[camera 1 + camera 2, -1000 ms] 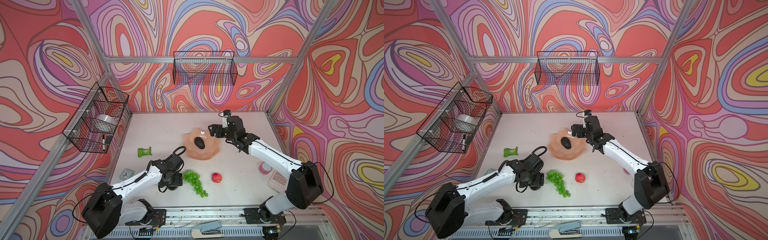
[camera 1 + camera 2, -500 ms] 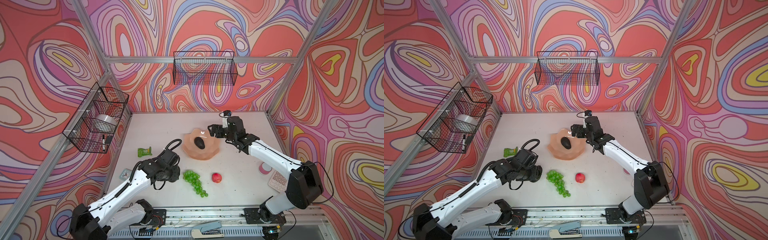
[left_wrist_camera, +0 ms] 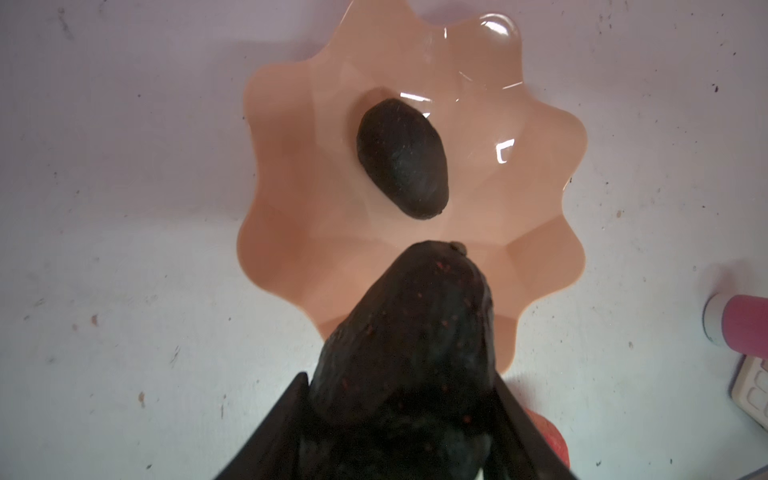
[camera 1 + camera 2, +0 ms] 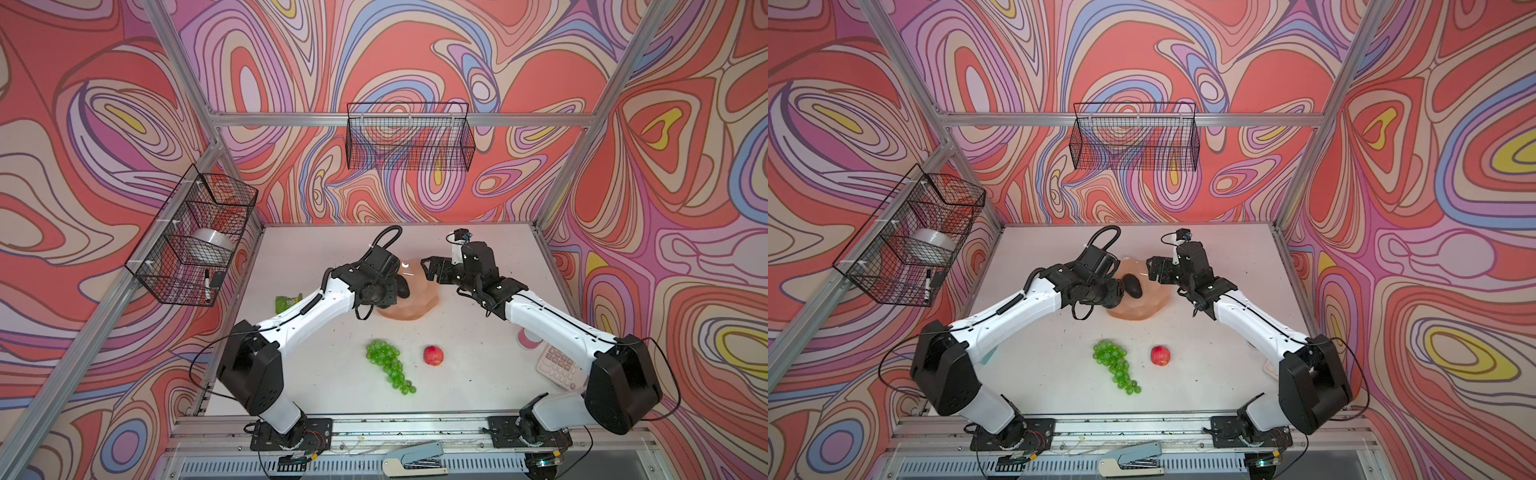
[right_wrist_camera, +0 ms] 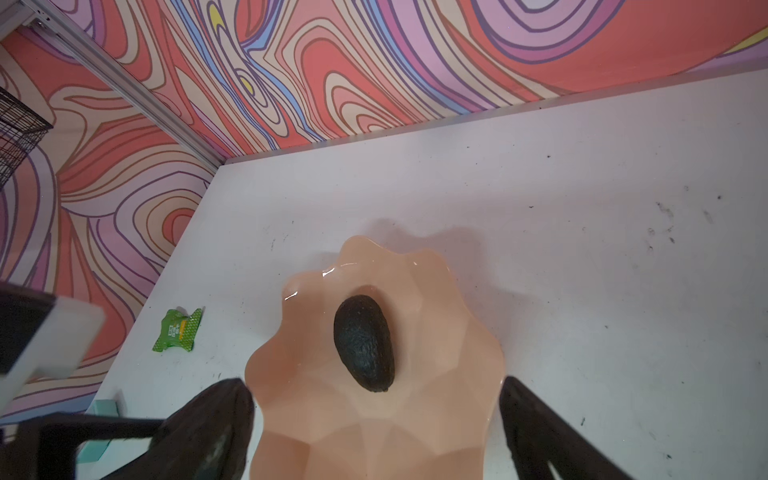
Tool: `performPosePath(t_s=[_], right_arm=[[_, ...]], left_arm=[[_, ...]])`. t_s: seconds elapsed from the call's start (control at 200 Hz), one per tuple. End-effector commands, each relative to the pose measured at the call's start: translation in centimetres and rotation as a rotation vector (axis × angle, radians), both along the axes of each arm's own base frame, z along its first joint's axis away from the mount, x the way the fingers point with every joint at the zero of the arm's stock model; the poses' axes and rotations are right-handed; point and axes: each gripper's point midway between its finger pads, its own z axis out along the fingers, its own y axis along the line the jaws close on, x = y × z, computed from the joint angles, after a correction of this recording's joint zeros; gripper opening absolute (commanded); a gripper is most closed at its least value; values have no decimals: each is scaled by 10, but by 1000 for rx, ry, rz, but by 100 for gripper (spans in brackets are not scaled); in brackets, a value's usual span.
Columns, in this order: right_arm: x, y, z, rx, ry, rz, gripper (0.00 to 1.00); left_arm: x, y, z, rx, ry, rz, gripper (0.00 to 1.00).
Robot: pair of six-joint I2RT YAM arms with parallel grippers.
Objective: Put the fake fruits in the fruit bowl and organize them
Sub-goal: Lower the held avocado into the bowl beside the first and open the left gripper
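Observation:
My left gripper is to release the second avocado, now held above the bowl's rim, in the fruit bowl (image 4: pixel 396 299) (image 3: pixel 360 238), up against the near side of the first avocado.
The peach-pink fruit bowl (image 4: pixel 422 305) (image 4: pixel 1152 301) stands at mid-table with one dark avocado (image 4: pixel 1133 286) (image 3: pixel 402 160) (image 5: pixel 363 340) lying in it. My left gripper (image 3: pixel 399 380) is shut on a second avocado (image 3: pixel 415 353), held above the bowl's (image 3: pixel 540 208) near-left rim; in both top views the wrist hides this fruit. At the bowl's (image 5: pixel 436 332) far right side my right gripper (image 4: pixel 430 270) (image 4: pixel 1154 270) (image 5: pixel 374 399) stands open and holds nothing, its fingers well above the rim. The green grapes (image 4: pixel 388 368) (image 4: pixel 1115 365) and the red apple (image 4: pixel 433 355) (image 4: pixel 1160 356) lie on the table nearer the front.
A green packet (image 4: pixel 286 302) (image 5: pixel 178 330) lies left of the bowl. A pink roll (image 4: pixel 528 337) (image 3: pixel 744 320) and a calculator (image 4: pixel 559 365) sit at the right, under the right arm. Black wire baskets hang on the back wall (image 4: pixel 409 139) and the left wall (image 4: pixel 195 241).
My left gripper shut on the avocado at the front left beside the grapes, rose, and carried it back to the bowl. The right gripper has barely moved.

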Motion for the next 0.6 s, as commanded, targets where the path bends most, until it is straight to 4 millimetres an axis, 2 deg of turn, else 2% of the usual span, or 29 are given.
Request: performPosePath(t_s=[0.0, 0.135, 0.315, 0.596], right_arm=[[-10, -7, 7, 23, -3, -13, 98], [-23, -13, 2, 30, 20, -17, 98], [-36, -20, -9, 30, 51, -27, 98], [-49, -29, -16, 19, 73, -43, 98]], left_arm=[[18, -10, -7, -34, -3, 25, 48], [32, -4, -29, -24, 11, 137, 46], [39, -8, -53, -82, 30, 221, 44], [45, -9, -78, -63, 68, 269, 46]])
